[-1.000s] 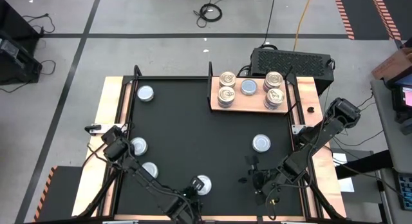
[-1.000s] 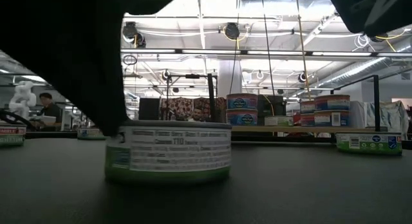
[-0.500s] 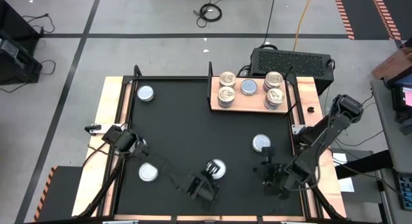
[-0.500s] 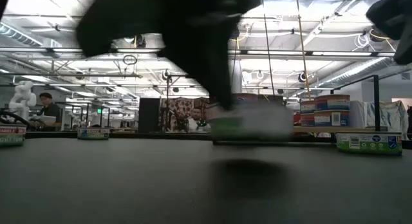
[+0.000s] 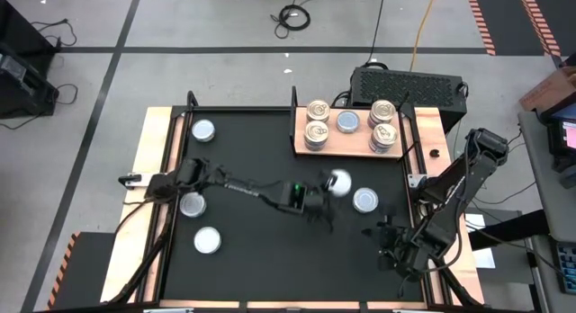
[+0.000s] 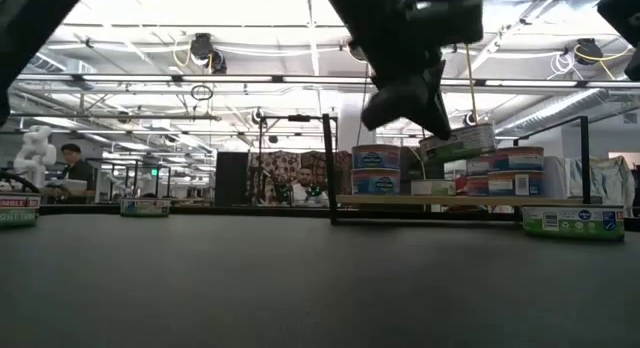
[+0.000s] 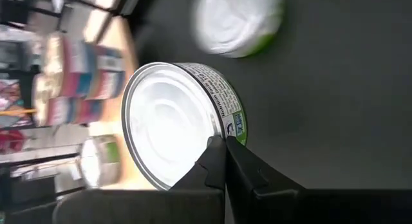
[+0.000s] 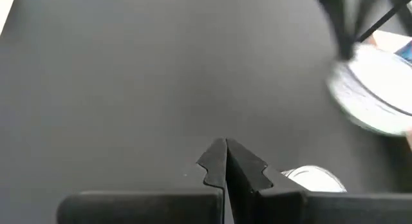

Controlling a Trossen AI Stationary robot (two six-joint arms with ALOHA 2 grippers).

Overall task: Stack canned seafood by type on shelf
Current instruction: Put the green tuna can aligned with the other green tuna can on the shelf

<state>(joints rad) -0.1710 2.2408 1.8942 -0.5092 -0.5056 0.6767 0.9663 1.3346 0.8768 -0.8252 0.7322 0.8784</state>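
Observation:
My left gripper is going to release the silvery-lidded tin on the wooden shelf [image 5: 350, 144], in front of the silvery-blue tin.
My left gripper [image 5: 328, 189] hangs over the middle of the black table, shut on a silvery-lidded tin [image 5: 339, 181] that is in the air and tilted [image 6: 458, 143]. The wooden shelf [image 5: 360, 147] at the far right carries stacks of gold-lidded tins [image 5: 317, 133] [image 5: 384, 136] and a silvery-blue one [image 5: 348, 122] between them. Loose silvery tins stand on the table [image 5: 365, 200] [image 5: 192, 204] [image 5: 208, 240] [image 5: 203, 130]. My right gripper [image 5: 385, 237] is shut and holds nothing, near the table's right front corner. My left gripper pinches the tin's rim [image 7: 217, 138] between its two fingers, one finger on the flat lid face and the other [image 7: 239, 161] on the labelled side wall. The fingers slant downward from the table's left. The tin is lifted clear and tilted, its lid turned partly sideways.
A dark post [image 6: 329, 168] stands at the shelf's left end. Wooden strips [image 5: 160, 169] edge the table. A black box [image 5: 405, 82] sits behind the shelf. People are in the room beyond the table [image 6: 70, 168].
My left gripper has swung from the table's near edge toward the far right, rising and turning, and carried the silvery tin off the table toward the shelf; the tin now hangs clear and tilted. My right gripper has drawn back toward the table's right edge and rolled.

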